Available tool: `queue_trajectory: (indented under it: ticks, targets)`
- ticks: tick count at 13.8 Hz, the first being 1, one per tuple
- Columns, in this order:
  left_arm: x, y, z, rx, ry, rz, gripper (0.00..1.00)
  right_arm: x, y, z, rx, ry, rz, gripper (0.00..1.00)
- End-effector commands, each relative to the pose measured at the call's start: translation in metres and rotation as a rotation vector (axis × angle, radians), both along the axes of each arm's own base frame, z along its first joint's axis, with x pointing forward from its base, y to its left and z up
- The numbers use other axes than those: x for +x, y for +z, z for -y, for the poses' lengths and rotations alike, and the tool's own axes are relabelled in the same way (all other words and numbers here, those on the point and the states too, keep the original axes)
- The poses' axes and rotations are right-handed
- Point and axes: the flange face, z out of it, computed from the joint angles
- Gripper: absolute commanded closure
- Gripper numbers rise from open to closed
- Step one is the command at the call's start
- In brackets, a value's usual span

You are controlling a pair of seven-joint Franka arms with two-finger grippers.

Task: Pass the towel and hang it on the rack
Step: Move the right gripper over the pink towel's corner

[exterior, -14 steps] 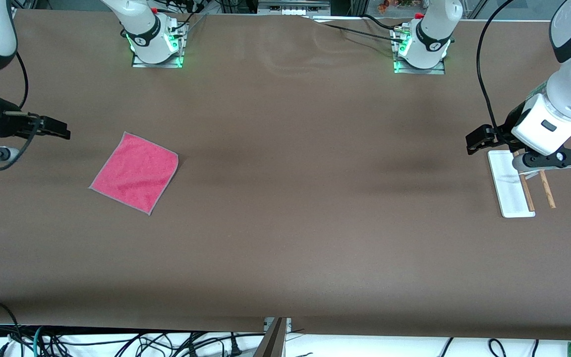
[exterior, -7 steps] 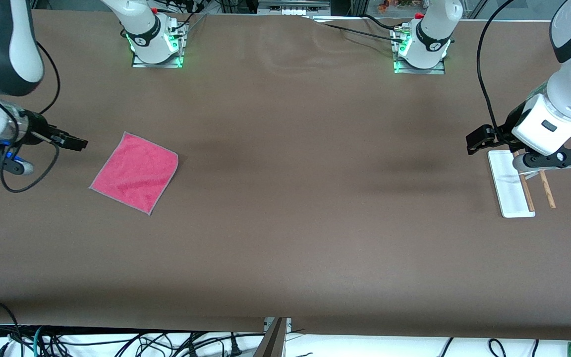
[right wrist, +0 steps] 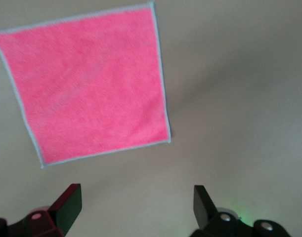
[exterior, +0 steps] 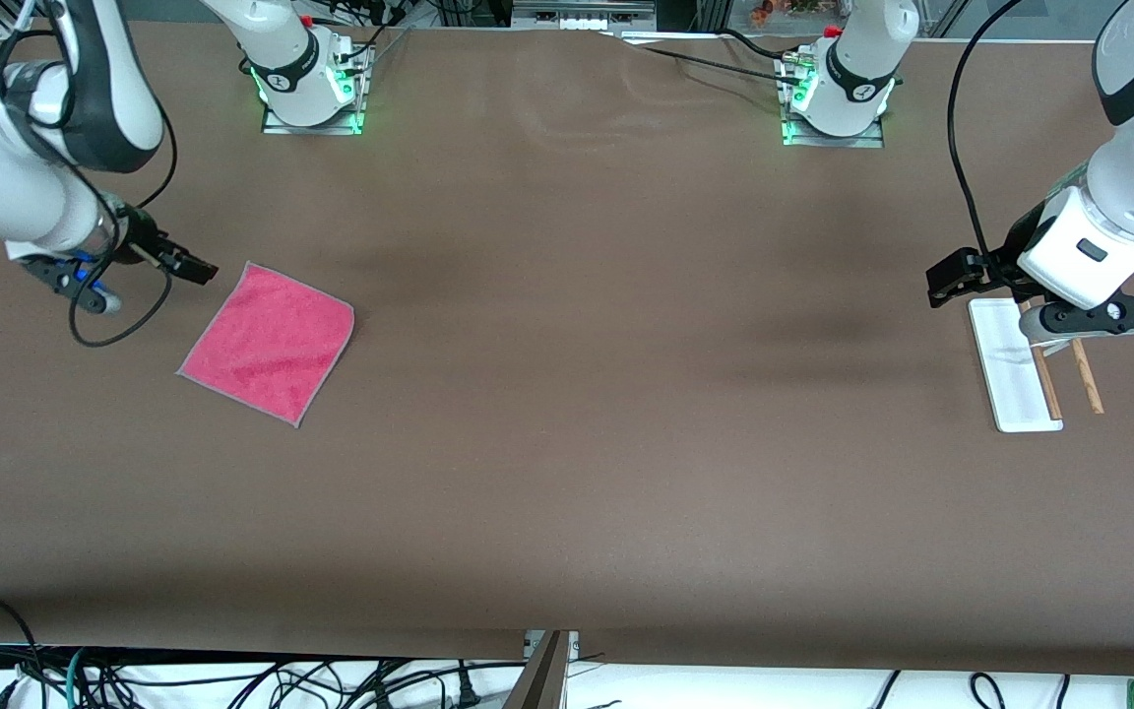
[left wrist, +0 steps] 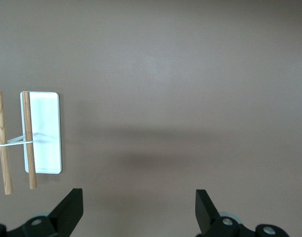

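Note:
Next, I close my right gripper on the near corner (exterior: 250,265) (right wrist: 169,141) of the pink-red towel, the one closest to that gripper's own arm base.
The pink-red towel (exterior: 270,342) with a grey stitched border lies flat on the brown table toward the right arm's end; it also shows in the right wrist view (right wrist: 89,81). My right gripper (exterior: 195,268) is open and empty, in the air just beside the towel's corner nearest that arm's base. The rack (exterior: 1015,369), a white base with two brown rods, stands at the left arm's end and shows in the left wrist view (left wrist: 42,132). My left gripper (exterior: 943,284) is open and empty, up beside the rack, its wrist over the rack's end.
The brown table (exterior: 587,394) stretches bare between towel and rack. Both arm bases (exterior: 306,84) stand along the table's edge farthest from the front camera. Cables hang past the edge nearest to it.
My right gripper has swung in from the table's end toward the towel and now is by its corner. The left arm, towel and rack have not moved.

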Motion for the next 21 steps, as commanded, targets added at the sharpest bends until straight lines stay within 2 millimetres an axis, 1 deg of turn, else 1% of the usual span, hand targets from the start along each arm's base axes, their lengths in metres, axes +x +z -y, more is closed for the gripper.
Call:
queue_trajectory:
  ticks: [1,3,4,5,9,11,12,13,15,18,21]
  targets:
    - [0.002,0.006,0.015,0.017,-0.031,0.011,0.0,-0.028,-0.008,0.009,-0.003,-0.06,0.044,0.0]
    - [0.002,0.005,0.021,0.017,-0.04,0.009,0.0,-0.047,-0.039,0.023,-0.004,-0.113,0.065,0.0]
    - [0.003,0.0,0.022,0.014,-0.04,0.001,0.0,-0.057,-0.053,0.029,-0.004,-0.132,0.092,0.0]
    - [0.004,-0.001,0.022,0.013,-0.038,-0.002,0.0,-0.062,-0.064,0.033,-0.005,-0.143,0.123,0.0]
    - [0.003,-0.002,0.019,0.01,-0.035,-0.012,0.0,-0.064,-0.099,0.034,-0.016,-0.148,0.151,0.0]
    - [0.003,-0.002,0.017,0.008,-0.031,-0.012,0.0,-0.064,-0.119,0.034,-0.024,-0.148,0.175,0.0]
    - [0.004,-0.003,0.017,0.009,-0.03,-0.014,0.0,-0.066,-0.133,0.034,-0.028,-0.148,0.181,0.0]
    - [0.004,-0.003,0.018,0.009,-0.031,-0.014,0.0,-0.067,-0.142,0.034,-0.031,-0.148,0.184,0.0]
    - [0.003,-0.003,0.017,0.009,-0.03,-0.014,0.0,-0.072,-0.152,0.035,-0.032,-0.149,0.164,0.01]
    - [0.004,-0.004,0.018,0.009,-0.031,-0.015,0.0,-0.077,-0.16,0.034,-0.033,-0.147,0.158,0.01]
    - [0.003,-0.003,0.018,0.009,-0.031,-0.015,0.0,-0.087,-0.169,0.032,-0.034,-0.158,0.158,0.01]
